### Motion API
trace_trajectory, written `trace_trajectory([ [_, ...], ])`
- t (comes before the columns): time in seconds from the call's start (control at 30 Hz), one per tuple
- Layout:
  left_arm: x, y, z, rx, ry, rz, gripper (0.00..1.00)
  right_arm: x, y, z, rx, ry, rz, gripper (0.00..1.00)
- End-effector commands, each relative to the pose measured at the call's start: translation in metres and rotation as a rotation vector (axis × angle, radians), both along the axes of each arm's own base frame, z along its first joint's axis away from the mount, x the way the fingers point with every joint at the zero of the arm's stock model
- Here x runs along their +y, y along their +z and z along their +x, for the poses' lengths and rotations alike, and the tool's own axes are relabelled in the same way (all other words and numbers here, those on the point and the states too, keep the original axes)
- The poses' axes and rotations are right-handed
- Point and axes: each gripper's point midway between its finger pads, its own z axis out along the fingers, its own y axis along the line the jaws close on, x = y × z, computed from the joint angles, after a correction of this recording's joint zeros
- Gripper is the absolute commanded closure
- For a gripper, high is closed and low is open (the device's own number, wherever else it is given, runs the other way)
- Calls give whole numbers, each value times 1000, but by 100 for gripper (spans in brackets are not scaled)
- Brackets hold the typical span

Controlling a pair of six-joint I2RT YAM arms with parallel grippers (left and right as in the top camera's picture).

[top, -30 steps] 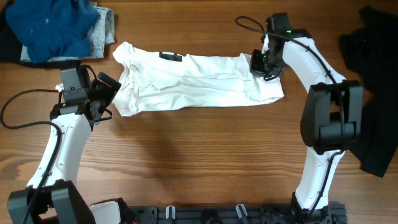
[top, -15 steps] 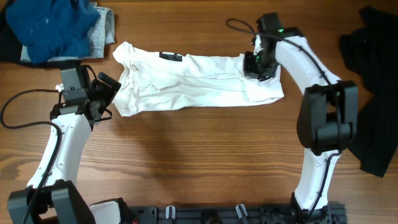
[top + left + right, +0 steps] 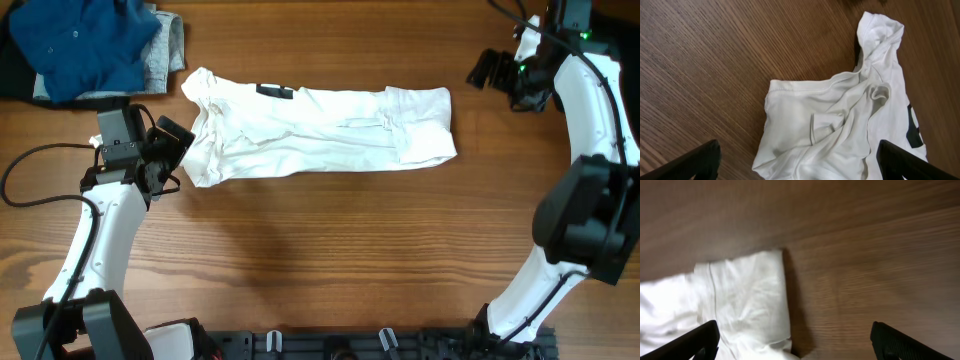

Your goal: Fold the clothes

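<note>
I should next close my right gripper on the middle of the white T-shirt's end edge (image 3: 446, 121) (image 3: 782, 322), on the side that faces the black garment.
The clothes here are a white T-shirt (image 3: 320, 130), lying folded into a long strip across the middle of the table, with a bit of black lettering (image 3: 275, 90) at its top edge. My left gripper (image 3: 177, 155) stands open at the strip's left end. In the left wrist view the crumpled white cloth (image 3: 840, 125) lies between and ahead of the fingertips (image 3: 695, 160), with nothing held. My right gripper (image 3: 505, 82) is open and clear of the shirt, off to the right of its right end. The right wrist view, blurred, shows that white end (image 3: 745, 305) on the wood.
A blue garment (image 3: 90, 45) lies piled on a grey one (image 3: 172, 50) at the back left corner. A black garment (image 3: 600, 150) lies along the right edge. Bare wooden table (image 3: 320, 260) spreads in front of the shirt.
My right gripper opened, let go of the shirt's right end and swung away up and to the right. That end now lies flat. The left arm has not moved.
</note>
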Motion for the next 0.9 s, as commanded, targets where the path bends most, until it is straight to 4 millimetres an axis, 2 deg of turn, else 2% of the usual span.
trace_trajectory([
  [0.0,2,2,-2,-6,7,-4,0,45,-46,-12,49,194,231,3],
  [0.13,2,2,-2,-6,7,-5,0,72,-60,-14,46,277,380,3],
  [0.4,2,2,-2,-5,7,-4,0,87,-90,-20,118,277,424,3],
  [0.5,2,2,-2,-6,7,-4,0,98,-100,-23,152,282,433,9],
  [0.53,2,2,-2,-6,7,-4,0,101,-101,-24,158,283,434,15],
  [0.57,2,2,-2,-6,7,-4,0,103,-102,-24,167,273,432,27],
  [0.63,2,2,-2,-5,7,-5,0,105,-104,-23,183,247,419,68],
  [0.67,2,2,-2,-5,7,-4,0,104,-106,-22,191,229,408,83],
  [0.7,2,2,-2,-5,7,-4,0,101,-108,-21,199,207,392,95],
  [0.8,2,2,-2,-5,7,-4,0,90,-115,-20,227,143,335,96],
  [0.87,2,2,-2,-4,7,-5,0,71,-117,-20,248,74,256,96],
])
